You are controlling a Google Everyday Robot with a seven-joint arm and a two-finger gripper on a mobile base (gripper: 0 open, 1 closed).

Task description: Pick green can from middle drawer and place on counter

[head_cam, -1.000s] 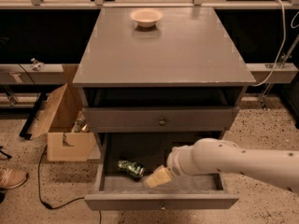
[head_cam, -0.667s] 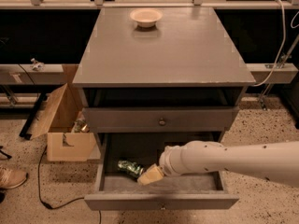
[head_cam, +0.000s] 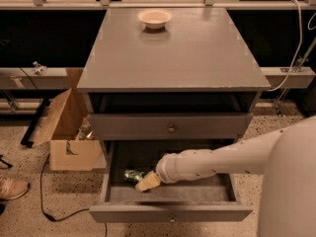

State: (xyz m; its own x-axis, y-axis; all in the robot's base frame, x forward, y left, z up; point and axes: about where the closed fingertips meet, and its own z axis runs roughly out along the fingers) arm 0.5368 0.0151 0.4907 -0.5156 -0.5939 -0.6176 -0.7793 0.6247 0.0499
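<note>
The green can in the middle drawer should have my gripper move further over it, and then my gripper needs to close on the can's body (head_cam: 136, 177).
The middle drawer (head_cam: 170, 213) is pulled out at the bottom of the grey cabinet. The green can (head_cam: 132, 175) lies on its side on the drawer floor, left of centre. My gripper (head_cam: 146, 182) reaches in from the right on a white arm; its cream fingertips sit right against the can's right end, partly covering it. The counter (head_cam: 197, 53) is the cabinet's flat grey top, above the drawer.
A shallow cream bowl (head_cam: 155, 18) stands at the back of the counter. An open cardboard box (head_cam: 69, 132) sits on the floor left of the cabinet, with a black cable and a shoe (head_cam: 12, 187) nearby. A closed drawer (head_cam: 171, 127) sits above.
My arm has reached further left into the drawer, bringing the gripper from the drawer's middle up to the can. The can has not moved.
</note>
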